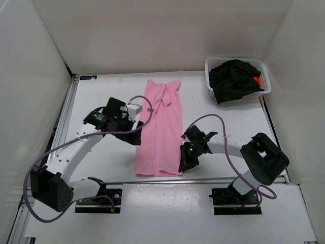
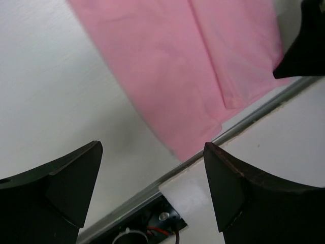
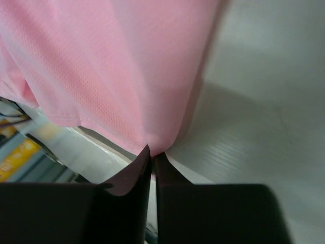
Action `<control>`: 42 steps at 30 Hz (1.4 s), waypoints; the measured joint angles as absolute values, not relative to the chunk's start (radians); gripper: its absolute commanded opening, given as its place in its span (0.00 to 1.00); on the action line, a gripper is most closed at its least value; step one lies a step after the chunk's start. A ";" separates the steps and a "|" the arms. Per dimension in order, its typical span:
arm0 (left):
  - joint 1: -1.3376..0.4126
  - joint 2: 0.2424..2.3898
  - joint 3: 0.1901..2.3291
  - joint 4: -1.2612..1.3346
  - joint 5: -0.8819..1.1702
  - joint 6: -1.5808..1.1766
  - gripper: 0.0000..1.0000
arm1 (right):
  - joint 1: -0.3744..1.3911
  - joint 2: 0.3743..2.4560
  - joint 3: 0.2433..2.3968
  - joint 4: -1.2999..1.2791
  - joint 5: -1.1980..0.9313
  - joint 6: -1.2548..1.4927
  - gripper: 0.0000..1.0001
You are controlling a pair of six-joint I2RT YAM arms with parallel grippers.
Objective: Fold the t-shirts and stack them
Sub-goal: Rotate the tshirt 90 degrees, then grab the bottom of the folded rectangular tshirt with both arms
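Observation:
The robot's left gripper will close on the free near corner (image 1: 137,170) (image 2: 170,148) of the light pink t-shirt, across from the near corner that the right gripper holds.
The light pink t-shirt (image 1: 161,129) lies folded lengthwise in a long strip down the middle of the table. My right gripper (image 1: 184,163) is at its near right corner, shut on the pink cloth (image 3: 127,76), which rises slightly from the fingertips (image 3: 144,157). My left gripper (image 1: 136,137) hovers at the strip's left edge, open, with nothing between its fingers; the pink t-shirt (image 2: 203,66) lies just beyond them. A black t-shirt (image 1: 234,79) fills the basket at the back right, and a bit of orange t-shirt (image 1: 257,80) peeks out beside it.
The white mesh basket (image 1: 212,65) stands at the back right corner. A metal rail (image 1: 203,179) runs along the table's near edge, in front of the arm bases. White walls close in on the left, back and right.

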State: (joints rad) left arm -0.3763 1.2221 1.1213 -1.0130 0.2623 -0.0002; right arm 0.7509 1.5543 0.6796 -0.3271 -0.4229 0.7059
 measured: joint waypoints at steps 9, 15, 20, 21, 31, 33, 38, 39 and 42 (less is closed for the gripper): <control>-0.667 1.328 0.847 -0.831 0.253 0.000 0.83 | 0.746 1.366 0.613 -0.394 -0.364 0.624 0.61; -0.657 1.386 0.833 -0.781 0.237 0.001 0.85 | 0.763 1.307 0.591 -0.418 -0.303 0.641 0.60; -0.465 1.477 0.950 -0.824 0.336 -0.001 0.93 | 0.805 1.273 0.585 -0.421 -0.239 0.687 0.60; -0.417 1.478 0.982 -0.825 0.365 -0.001 0.95 | 0.812 1.262 0.585 -0.420 -0.226 0.698 0.60; -0.392 1.356 0.764 -0.785 0.546 -0.006 0.89 | 0.852 1.189 0.537 -0.384 -0.143 0.784 0.60; -0.397 1.343 0.681 -0.794 0.556 -0.006 0.88 | 0.866 1.177 0.530 -0.373 -0.136 0.791 0.60; -0.396 1.300 0.591 -0.796 0.557 -0.008 0.86 | 0.871 1.168 0.522 -0.363 -0.126 0.810 0.60; -0.396 1.298 0.590 -0.785 0.562 -0.009 0.86 | 0.871 1.165 0.519 -0.363 -0.126 0.811 0.60; -0.396 1.310 0.603 -0.748 0.562 -0.009 0.86 | 0.871 1.162 0.513 -0.363 -0.127 0.810 0.60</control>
State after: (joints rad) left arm -0.3958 1.3102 0.6033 -0.7479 0.5617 -0.0086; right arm 0.8711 1.1618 0.5129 -0.3630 -0.1268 0.8101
